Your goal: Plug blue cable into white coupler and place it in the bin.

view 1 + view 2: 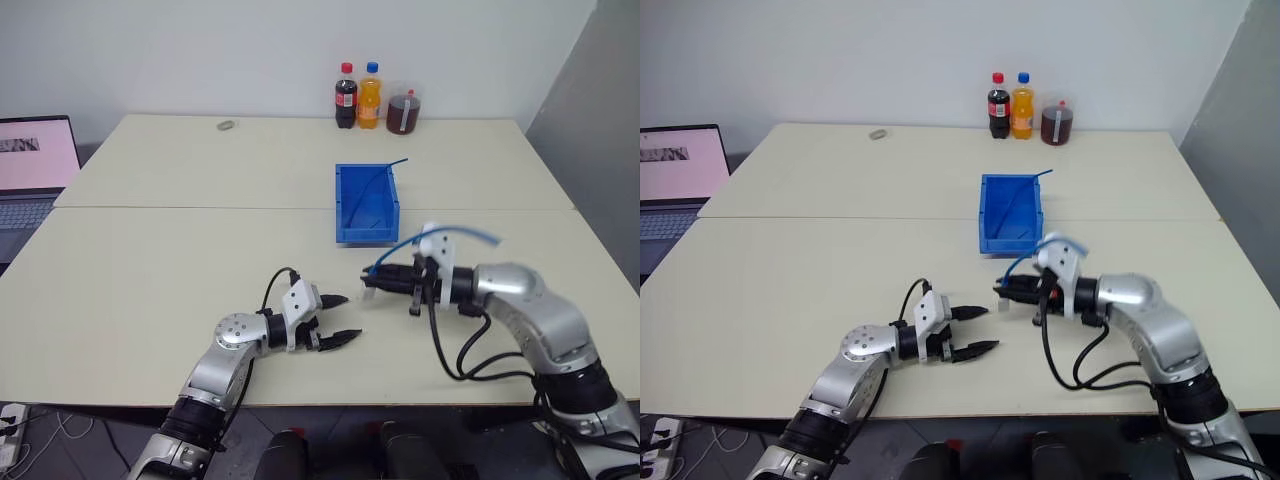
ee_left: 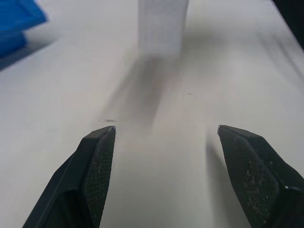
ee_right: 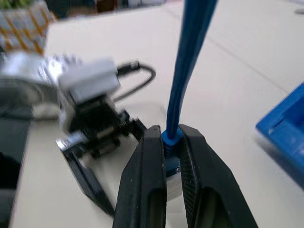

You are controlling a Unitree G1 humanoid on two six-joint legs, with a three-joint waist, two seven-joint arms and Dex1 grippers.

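Note:
Next, I lay the blue cable and its white coupler in the front end of the bin (image 1: 362,220) with my right gripper.
My right gripper (image 1: 372,282) is shut on the blue cable (image 1: 470,233) close to its plug end and holds it above the table's front middle. The cable arcs up and back over my right wrist. The white coupler (image 1: 368,295) hangs at that plug end, just past the fingertips (image 3: 156,142). I cannot tell how deep the plug sits in it. My left gripper (image 1: 338,320) stands open a short way to the left, near the table, with nothing between its fingers (image 2: 102,156). It faces the coupler (image 2: 161,28). The bin (image 1: 342,205) stands beyond both grippers at the table's middle.
A second thin blue cable (image 1: 372,185) lies in the bin and pokes over its back right corner. A cola bottle (image 1: 346,97), an orange bottle (image 1: 370,96) and a dark jar (image 1: 404,112) stand at the far edge. A small grey round object (image 1: 227,125) lies far left, and a laptop (image 1: 30,165) sits beside the table.

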